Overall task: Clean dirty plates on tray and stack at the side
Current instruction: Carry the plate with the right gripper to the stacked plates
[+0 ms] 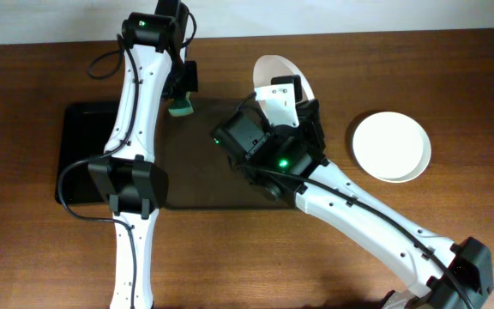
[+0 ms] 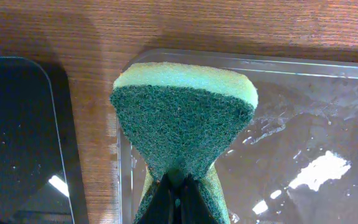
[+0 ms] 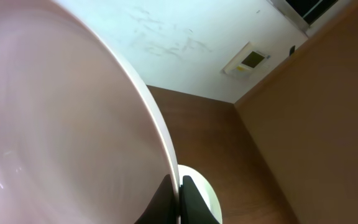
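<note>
My right gripper is holding a plate. It will let the plate go on top of the white plates [image 1: 392,147] [image 3: 190,198] lying beside the dark brown tray.
My right gripper [image 1: 301,93] is shut on the rim of a white plate [image 1: 274,70] and holds it tilted on edge above the far right of the dark brown tray [image 1: 197,172]. In the right wrist view the plate [image 3: 61,124] fills the left side, with its rim pinched between the fingers [image 3: 179,194]. More white plates lie on the table to the right; they also show past the fingers [image 3: 205,194]. My left gripper [image 2: 179,202] is shut on a green sponge [image 2: 182,124], held over the tray's far left corner [image 2: 291,112]. The sponge also shows in the overhead view [image 1: 181,106].
A smaller glossy black tray [image 1: 84,154] lies left of the brown tray, under the left arm; it also shows in the left wrist view [image 2: 17,137]. Brown wooden table [image 1: 453,77] runs all around. The right arm crosses the table's front right.
</note>
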Robot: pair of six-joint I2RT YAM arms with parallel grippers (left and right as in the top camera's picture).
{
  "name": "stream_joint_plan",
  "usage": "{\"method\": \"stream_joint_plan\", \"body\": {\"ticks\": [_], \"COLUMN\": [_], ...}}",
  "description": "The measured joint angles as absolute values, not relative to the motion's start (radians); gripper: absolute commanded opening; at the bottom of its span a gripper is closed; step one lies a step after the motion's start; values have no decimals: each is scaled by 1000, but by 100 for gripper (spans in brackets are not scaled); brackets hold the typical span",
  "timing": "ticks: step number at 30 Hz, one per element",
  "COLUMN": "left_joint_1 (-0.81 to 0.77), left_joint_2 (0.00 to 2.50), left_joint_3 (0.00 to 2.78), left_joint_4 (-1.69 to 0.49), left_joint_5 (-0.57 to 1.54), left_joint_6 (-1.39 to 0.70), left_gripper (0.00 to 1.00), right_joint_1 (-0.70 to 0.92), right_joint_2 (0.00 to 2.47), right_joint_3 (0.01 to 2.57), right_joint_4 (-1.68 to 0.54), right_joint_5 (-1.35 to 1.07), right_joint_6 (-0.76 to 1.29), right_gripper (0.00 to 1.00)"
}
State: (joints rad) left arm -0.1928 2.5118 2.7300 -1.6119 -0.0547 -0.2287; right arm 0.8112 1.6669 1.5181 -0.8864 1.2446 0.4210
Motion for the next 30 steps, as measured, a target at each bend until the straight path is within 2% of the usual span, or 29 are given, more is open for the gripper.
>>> {"method": "stream_joint_plan", "body": {"ticks": [11,15,19,25,30], "left_joint_1": [-193,-193,-193,-193,-193], "left_joint_2": [2512,2512,2512,2512,2512], "left_joint_3": [2730,2730,2730,2730,2730], "left_joint_4": [-1615,-1620,-1623,-1623,-1619], "left_joint_5": [-55,-55,-55,-55,-55], "left_joint_6": [-229,-229,-229,-229,-228], "left_gripper": [1,1,1,1,1], "right_joint_1": [749,675,506,190,-69], "right_joint_2": [1666,1665,1665,1665,1665], "right_joint_3": [1518,1518,1518,1518,1518], "right_joint_4": [-993,-1013,-1005,-1005,-1015], "right_joint_5": [968,733,363,-125,-244], "right_joint_6": [475,543,560,424,408], "right_gripper": [4,4,4,4,4]}}
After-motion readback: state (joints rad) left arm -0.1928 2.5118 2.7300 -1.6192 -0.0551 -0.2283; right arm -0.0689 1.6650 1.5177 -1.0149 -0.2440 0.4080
